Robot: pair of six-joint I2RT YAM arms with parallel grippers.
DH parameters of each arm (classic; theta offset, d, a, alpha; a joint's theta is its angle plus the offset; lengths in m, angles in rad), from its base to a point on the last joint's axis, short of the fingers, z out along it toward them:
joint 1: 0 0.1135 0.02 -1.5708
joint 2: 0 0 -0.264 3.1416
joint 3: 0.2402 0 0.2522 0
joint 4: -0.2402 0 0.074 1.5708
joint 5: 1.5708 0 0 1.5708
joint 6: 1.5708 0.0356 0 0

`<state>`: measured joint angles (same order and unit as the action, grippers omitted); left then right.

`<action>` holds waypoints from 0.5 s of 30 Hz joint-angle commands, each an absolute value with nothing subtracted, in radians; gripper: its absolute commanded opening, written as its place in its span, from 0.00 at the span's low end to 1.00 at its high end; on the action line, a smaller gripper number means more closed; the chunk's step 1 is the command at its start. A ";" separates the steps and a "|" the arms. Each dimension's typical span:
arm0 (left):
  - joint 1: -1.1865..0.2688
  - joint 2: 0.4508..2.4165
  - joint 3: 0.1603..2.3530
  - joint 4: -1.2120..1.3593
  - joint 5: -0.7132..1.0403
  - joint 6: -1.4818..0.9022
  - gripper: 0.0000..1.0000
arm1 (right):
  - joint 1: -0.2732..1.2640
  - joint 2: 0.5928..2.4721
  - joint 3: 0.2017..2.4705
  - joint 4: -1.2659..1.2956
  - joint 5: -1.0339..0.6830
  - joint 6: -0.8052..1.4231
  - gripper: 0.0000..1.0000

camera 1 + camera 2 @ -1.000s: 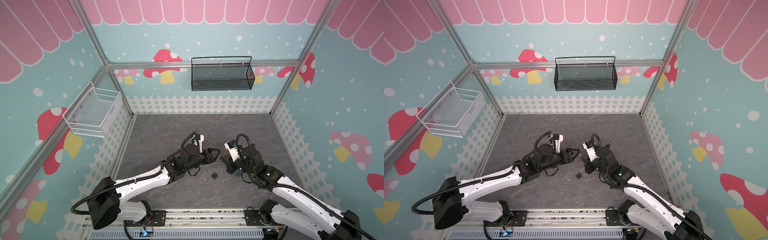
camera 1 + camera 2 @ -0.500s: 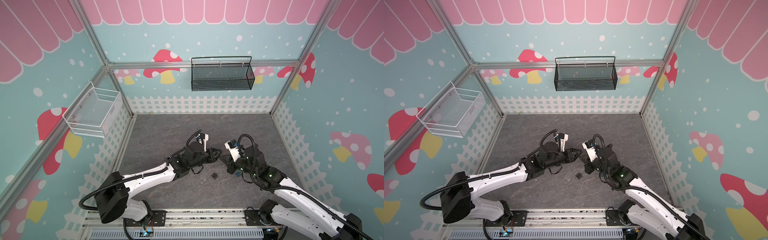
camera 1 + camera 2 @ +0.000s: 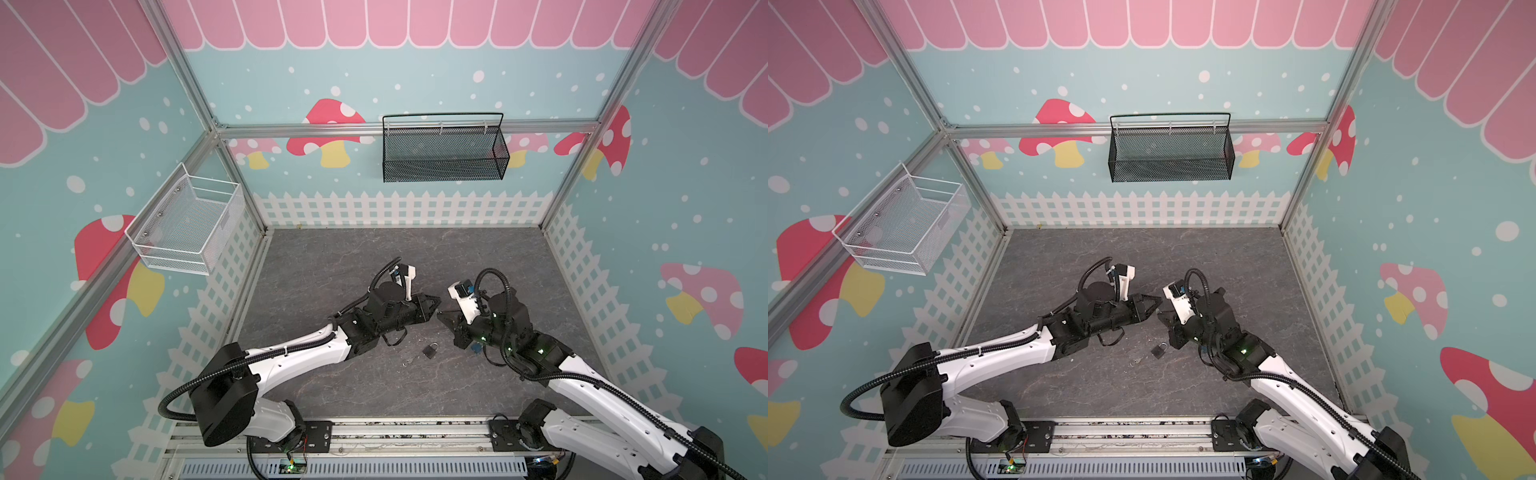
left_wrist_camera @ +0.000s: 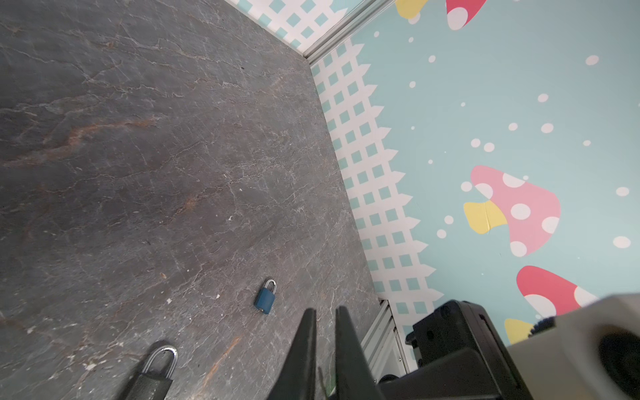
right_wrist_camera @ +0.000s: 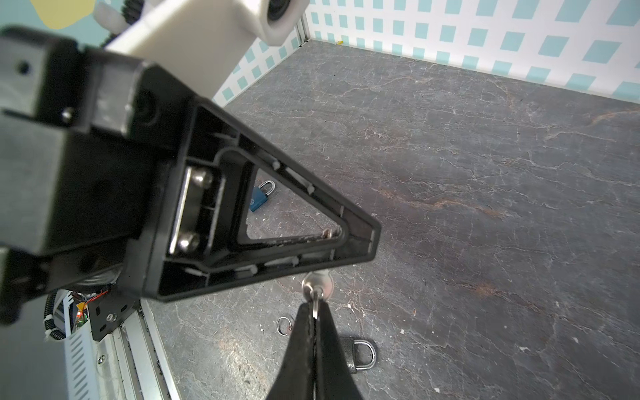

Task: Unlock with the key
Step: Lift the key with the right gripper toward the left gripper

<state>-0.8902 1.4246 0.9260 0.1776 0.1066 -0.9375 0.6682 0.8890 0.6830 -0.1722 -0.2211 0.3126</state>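
I should hold the key with my left gripper while my right gripper takes its head [image 5: 317,285] before unlocking, because the key's round head sticks out of my right gripper.
In the right wrist view my right gripper [image 5: 316,306] is shut on a small silver key [image 5: 317,284], whose round head sticks out past the fingertips. The head lies against the edge of my left gripper's finger [image 5: 277,221]. In both top views the two grippers meet tip to tip above the floor, left [image 3: 435,305] and right [image 3: 441,316]. The left gripper [image 4: 325,311] is shut to a narrow slit; I cannot tell whether it pinches the key. A black padlock [image 3: 430,351] [image 5: 360,353] lies flat on the floor below them. A blue padlock [image 4: 266,299] [image 5: 261,197] lies further off.
A loose key ring [image 5: 284,325] [image 3: 406,362] lies beside the black padlock. The floor [image 3: 374,257] is dark grey stone. A black mesh basket [image 3: 442,149] hangs on the back wall and a white wire basket [image 3: 187,224] on the left wall.
The left gripper's jaws have closed from wide open to a narrow slit, and its tip has come up against the right gripper's tip. The right gripper has kept hold of the key.
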 commanded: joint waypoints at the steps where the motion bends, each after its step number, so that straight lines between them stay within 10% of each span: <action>1: -0.882 1.437 0.945 0.193 0.120 -0.940 0.05 | 0.667 0.895 0.690 -0.166 -0.211 0.285 0.00; 11: -0.870 1.424 0.927 0.222 0.146 -0.931 0.00 | 0.666 0.903 0.716 -0.173 -0.191 0.284 0.02; 15: -0.855 1.410 0.896 0.301 0.168 -0.923 0.00 | 0.666 0.907 0.738 -0.192 -0.173 0.288 0.28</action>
